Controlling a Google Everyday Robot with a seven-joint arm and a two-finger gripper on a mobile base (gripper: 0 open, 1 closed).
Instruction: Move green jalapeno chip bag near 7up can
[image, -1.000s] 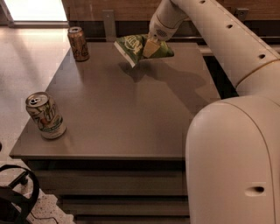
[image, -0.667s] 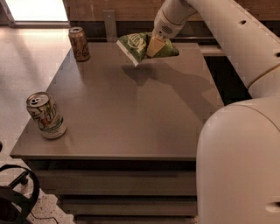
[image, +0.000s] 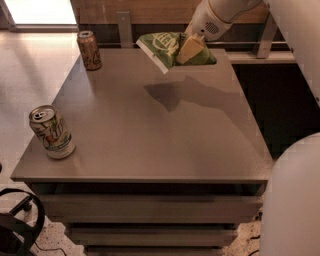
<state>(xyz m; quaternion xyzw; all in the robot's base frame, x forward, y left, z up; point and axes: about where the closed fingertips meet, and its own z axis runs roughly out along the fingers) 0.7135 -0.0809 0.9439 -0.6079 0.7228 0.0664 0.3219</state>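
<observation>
Next, I release the green jalapeno chip bag in the air above the grey table (image: 127, 112), just beside the 7up can.
The green jalapeno chip bag (image: 167, 48), crinkled green foil with a white edge, hangs in the air above the far part of the grey table (image: 150, 125). My gripper (image: 189, 49) is shut on its right side, the yellowish fingers (image: 190, 47) pressed into the foil. The bag's shadow lies on the table below it. The 7up can (image: 52, 132), pale whitish-green with a silver top, stands upright at the table's near left corner, far from the bag.
A brown copper-coloured can (image: 89, 50) stands upright at the far left corner. A wooden wall and rail run behind the table. My white arm and base (image: 292, 200) fill the right side. A black chair part (image: 15, 225) is at the lower left.
The gripper has lifted the chip bag higher above the table; its shadow now lies further from it. Both cans stay where they were.
</observation>
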